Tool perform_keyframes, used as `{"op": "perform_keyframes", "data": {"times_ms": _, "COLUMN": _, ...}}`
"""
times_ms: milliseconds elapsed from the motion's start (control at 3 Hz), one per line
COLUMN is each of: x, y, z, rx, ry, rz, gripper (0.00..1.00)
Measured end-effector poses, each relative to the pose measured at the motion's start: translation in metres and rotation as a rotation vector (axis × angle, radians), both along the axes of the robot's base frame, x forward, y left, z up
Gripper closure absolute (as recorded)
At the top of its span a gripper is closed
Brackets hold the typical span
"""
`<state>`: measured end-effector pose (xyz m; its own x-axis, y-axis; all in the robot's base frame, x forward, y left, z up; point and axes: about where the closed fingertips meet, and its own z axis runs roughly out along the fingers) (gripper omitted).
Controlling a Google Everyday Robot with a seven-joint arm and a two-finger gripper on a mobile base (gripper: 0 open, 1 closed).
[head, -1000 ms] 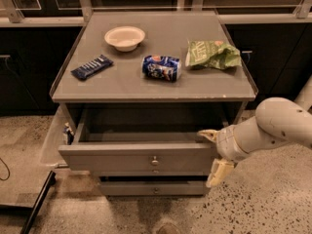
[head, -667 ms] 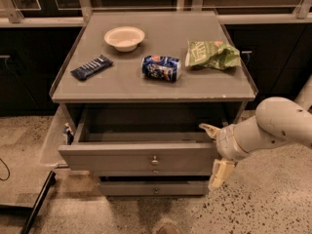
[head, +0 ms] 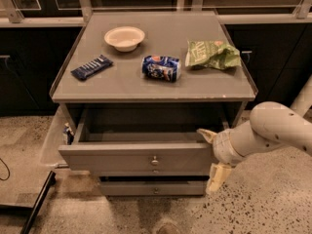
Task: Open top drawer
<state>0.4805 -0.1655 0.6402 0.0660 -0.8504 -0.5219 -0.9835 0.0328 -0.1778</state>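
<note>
The top drawer is only partly open, with my gripper's fingers spread at its front corner, so I should grip the front's top edge (head: 201,146) and pull it further out.
The top drawer (head: 122,157) stands pulled out from the grey cabinet, its flat grey front facing me with a small round metal knob (head: 154,160) at its centre. Its inside looks dark and bare. My gripper (head: 210,156) is at the drawer's right front corner, to the right of the knob. One pale finger (head: 206,134) points toward the drawer's right edge and the other (head: 215,177) hangs below. The fingers are spread apart and hold nothing. The white arm (head: 273,130) comes in from the right.
A lower grey drawer (head: 153,187) with a like knob sits shut underneath. On the cabinet top (head: 122,79) are a white bowl (head: 125,37), a dark snack bar (head: 91,67), a blue can on its side (head: 161,68) and a green chip bag (head: 212,54). Speckled floor lies around.
The gripper has moved slightly down and to the left at the drawer's right front corner. The drawer stays pulled out the same amount.
</note>
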Motion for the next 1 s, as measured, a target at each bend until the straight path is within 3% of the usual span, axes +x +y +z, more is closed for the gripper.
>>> {"op": "perform_keyframes", "data": {"times_ms": 333, "x": -0.0025, "y": -0.0013, "z": -0.0108, "rx": 0.000, "ry": 0.018, "rz": -0.008, "gripper": 0.00}}
{"op": "perform_keyframes", "data": {"times_ms": 667, "x": -0.0027, "y": -0.0013, "z": -0.0115, "rx": 0.000, "ry": 0.019, "rz": -0.008, "gripper": 0.17}}
{"op": "perform_keyframes", "data": {"times_ms": 1000, "x": -0.0027, "y": -0.0013, "z": -0.0115, "rx": 0.000, "ry": 0.019, "rz": -0.008, "gripper": 0.40}}
